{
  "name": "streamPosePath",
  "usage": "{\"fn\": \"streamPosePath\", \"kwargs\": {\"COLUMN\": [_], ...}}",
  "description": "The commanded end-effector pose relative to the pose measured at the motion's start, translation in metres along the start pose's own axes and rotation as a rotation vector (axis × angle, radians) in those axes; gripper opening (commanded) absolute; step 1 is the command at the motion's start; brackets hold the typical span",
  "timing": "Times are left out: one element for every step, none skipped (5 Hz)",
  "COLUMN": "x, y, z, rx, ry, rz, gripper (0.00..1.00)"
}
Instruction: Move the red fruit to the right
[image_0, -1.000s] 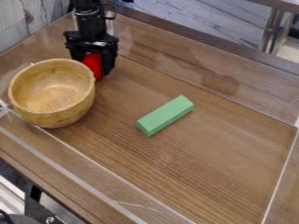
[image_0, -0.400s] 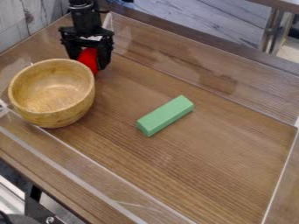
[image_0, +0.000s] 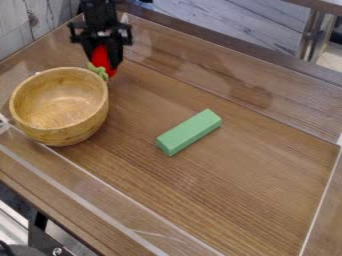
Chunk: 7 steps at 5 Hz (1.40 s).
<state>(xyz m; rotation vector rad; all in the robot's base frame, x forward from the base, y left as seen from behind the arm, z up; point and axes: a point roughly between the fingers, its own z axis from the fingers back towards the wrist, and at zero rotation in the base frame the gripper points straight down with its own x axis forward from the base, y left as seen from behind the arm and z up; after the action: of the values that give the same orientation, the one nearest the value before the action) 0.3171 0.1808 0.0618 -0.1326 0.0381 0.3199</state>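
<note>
Next, my gripper releases the red fruit on bare table (image_0: 250, 190) in front of the green block, away from the bowl.
The red fruit (image_0: 102, 62), a small red strawberry with a pale green end pointing down, hangs just above the wooden table near its far left. My black gripper (image_0: 103, 57) points straight down and is shut on it, with a finger on either side. The fruit is a little beyond the wooden bowl's far rim and off the table surface.
A round wooden bowl (image_0: 30, 122) stands at the left, close under the gripper's near side. A green rectangular block (image_0: 189, 132) lies at mid-table to the right. Low clear walls edge the wooden table (image_0: 234, 195).
The gripper closed on the red fruit, which had sat on the table between open fingers, and rose with it. Bowl and green block have not moved.
</note>
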Motion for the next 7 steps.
{"fn": "streamPosePath", "kwargs": {"x": [0.004, 0.000, -0.018, -0.044, -0.070, -0.087, -0.104], "y": [-0.008, -0.019, -0.053, -0.086, -0.122, -0.159, -0.198], "z": [0.058, 0.093, 0.100, 0.095, 0.079, 0.057, 0.032], "rx": [-0.003, -0.030, -0.048, -0.062, -0.069, -0.066, -0.057], "ry": [-0.138, -0.180, -0.170, -0.147, -0.116, -0.081, -0.051], "rz": [-0.011, 0.027, 0.004, -0.073, -0.156, -0.263, -0.343], "gripper": [0.00, 0.00, 0.00, 0.00, 0.00, 0.00, 0.00]}}
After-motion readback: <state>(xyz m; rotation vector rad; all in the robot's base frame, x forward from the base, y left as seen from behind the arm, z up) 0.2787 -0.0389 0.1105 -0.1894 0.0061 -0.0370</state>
